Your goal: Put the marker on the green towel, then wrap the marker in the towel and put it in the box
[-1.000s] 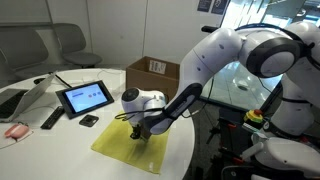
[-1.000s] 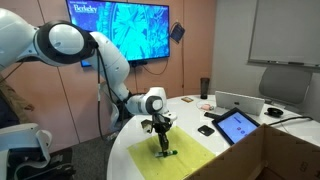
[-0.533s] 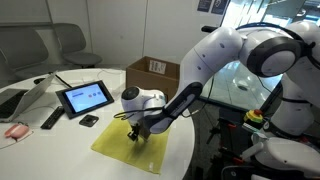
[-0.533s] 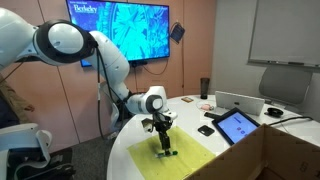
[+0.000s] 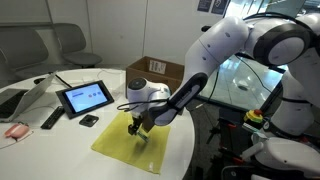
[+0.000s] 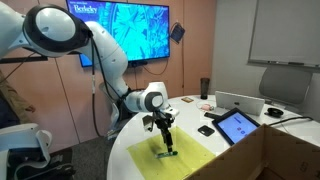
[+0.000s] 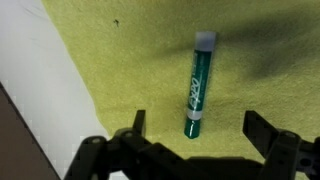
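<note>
My gripper is to move next to the yellow towel's edge [image 5: 158,122] [image 7: 79,70] that faces the cardboard box, beside the pale end of the marker, and then close there.
The green marker [image 7: 199,85] with a pale cap lies flat on the yellow towel [image 7: 130,60], free of any grip. My gripper [image 7: 195,120] hangs open just above it, one finger on each side of the marker's lower end and neither touching it. In both exterior views the towel [image 5: 122,146] [image 6: 180,160] is spread flat near the round table's edge, with the gripper [image 5: 137,129] [image 6: 166,140] pointing down over it. The marker [image 6: 169,155] shows as a dark sliver under the fingers. The open cardboard box [image 5: 154,71] stands behind the towel; its wall [image 6: 275,158] fills a corner.
A tablet [image 5: 85,97] [image 6: 237,125] stands propped beside the towel, with a small black object [image 5: 89,120] and a remote [image 5: 51,118] near it. A pink item [image 5: 15,131] lies farther off. The white table's edge [image 5: 185,150] runs close to the towel.
The gripper went from shut on the marker to open, letting it go on the towel. It then rose a little above the marker.
</note>
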Robot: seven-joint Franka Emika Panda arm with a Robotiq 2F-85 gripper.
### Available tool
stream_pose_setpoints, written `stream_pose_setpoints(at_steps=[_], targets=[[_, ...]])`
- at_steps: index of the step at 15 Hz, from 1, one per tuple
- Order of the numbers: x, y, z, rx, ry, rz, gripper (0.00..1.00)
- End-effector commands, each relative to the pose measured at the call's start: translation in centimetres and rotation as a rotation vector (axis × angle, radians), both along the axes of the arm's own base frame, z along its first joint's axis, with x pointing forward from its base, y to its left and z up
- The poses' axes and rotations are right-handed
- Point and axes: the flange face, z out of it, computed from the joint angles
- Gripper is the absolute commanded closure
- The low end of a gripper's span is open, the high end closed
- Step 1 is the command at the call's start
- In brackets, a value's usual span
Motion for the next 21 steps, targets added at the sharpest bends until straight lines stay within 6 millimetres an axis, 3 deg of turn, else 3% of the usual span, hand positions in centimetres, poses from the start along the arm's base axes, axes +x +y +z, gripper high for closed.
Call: stream_pose_setpoints(at_steps=[1, 7, 12, 21], targets=[[-2.6, -3.2, 1.8, 0.043, -0.031, -0.088, 0.00], [-6.1, -7.0, -0.1, 0.065, -0.009, -0.238, 0.00], [-8.4, -8.7, -2.4, 0.084, 0.018, -0.328, 0.00], [-11.6, -11.4, -3.2, 0.115, -0.001, -0.412, 0.00]])
